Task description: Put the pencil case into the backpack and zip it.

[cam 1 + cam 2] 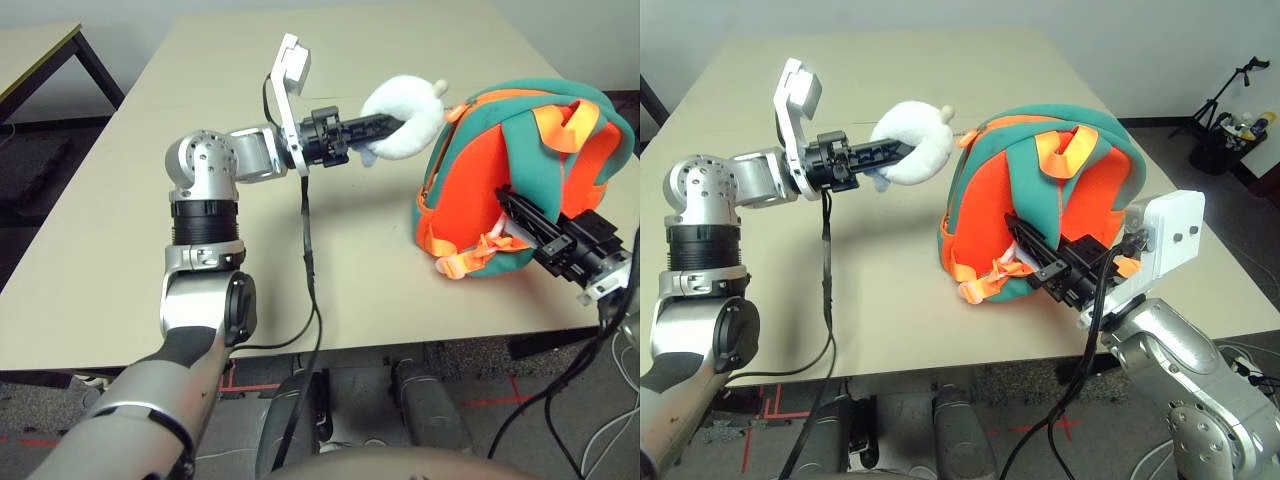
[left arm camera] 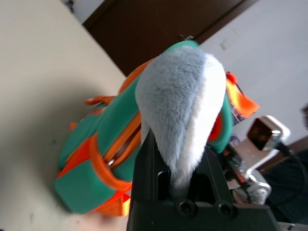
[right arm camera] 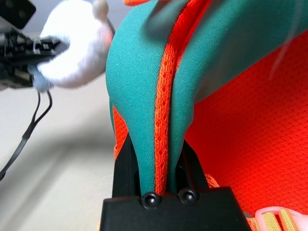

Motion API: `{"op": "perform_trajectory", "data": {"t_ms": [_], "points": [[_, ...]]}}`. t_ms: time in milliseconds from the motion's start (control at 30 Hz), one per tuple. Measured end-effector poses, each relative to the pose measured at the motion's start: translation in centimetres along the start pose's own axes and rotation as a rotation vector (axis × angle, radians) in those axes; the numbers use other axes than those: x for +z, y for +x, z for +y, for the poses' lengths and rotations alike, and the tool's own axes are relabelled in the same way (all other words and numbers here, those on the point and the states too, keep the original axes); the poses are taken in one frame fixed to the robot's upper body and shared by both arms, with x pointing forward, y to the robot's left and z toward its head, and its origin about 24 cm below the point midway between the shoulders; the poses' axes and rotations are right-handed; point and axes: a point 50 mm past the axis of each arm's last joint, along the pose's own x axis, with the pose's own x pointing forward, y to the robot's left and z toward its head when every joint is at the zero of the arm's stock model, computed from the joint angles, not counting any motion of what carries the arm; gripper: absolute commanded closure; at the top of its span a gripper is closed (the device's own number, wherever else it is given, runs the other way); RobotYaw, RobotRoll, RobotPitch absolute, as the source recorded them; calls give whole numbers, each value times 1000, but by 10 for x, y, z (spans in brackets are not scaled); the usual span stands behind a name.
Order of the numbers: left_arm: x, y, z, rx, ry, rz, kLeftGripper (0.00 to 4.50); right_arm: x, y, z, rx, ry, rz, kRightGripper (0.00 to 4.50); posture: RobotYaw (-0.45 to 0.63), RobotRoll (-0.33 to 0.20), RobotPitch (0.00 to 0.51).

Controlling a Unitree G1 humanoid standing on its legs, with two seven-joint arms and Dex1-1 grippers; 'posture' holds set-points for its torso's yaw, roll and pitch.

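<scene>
I should use my left gripper to set the grey-and-white plush animal low (image 1: 392, 207) against the backpack's zipper side, by the bare table, and let go of it there.
The teal and orange backpack (image 1: 470, 190) stands on the table's right side, its orange back panel facing me. Its grey-and-white plush animal (image 1: 405, 118) sticks out to the left at the top. My left gripper (image 1: 392, 126) is shut on that plush (image 2: 183, 101), held above the table. My right gripper (image 1: 1018, 228) reaches in from the front right and is shut on a teal shoulder strap with orange trim (image 3: 161, 106) against the back panel. An orange-edged zipper seam (image 2: 120, 144) runs along the backpack's side. The pencil case is out of view.
The beige table (image 1: 120, 230) has bare surface left of and in front of the backpack. A black cable (image 1: 308, 250) hangs from my left wrist across the table. A second table (image 1: 40, 45) stands far left. A tripod (image 1: 1225, 90) stands on the floor at the back right.
</scene>
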Motion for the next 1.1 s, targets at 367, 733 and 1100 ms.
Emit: {"op": "perform_trajectory", "data": {"t_ms": [367, 733, 1100], "points": [[-26, -10, 21, 111, -51, 90, 4296, -1, 1, 1, 1, 4, 0, 4314, -244, 0, 123], [-80, -16, 42, 167, -99, 322, 4297, -3, 2, 1, -5, 5, -4, 4314, -242, 0, 115], [-42, -9, 12, 77, 27, 201, 2590, -3, -2, -6, 2, 5, 46, 2609, -233, 0, 86]]}}
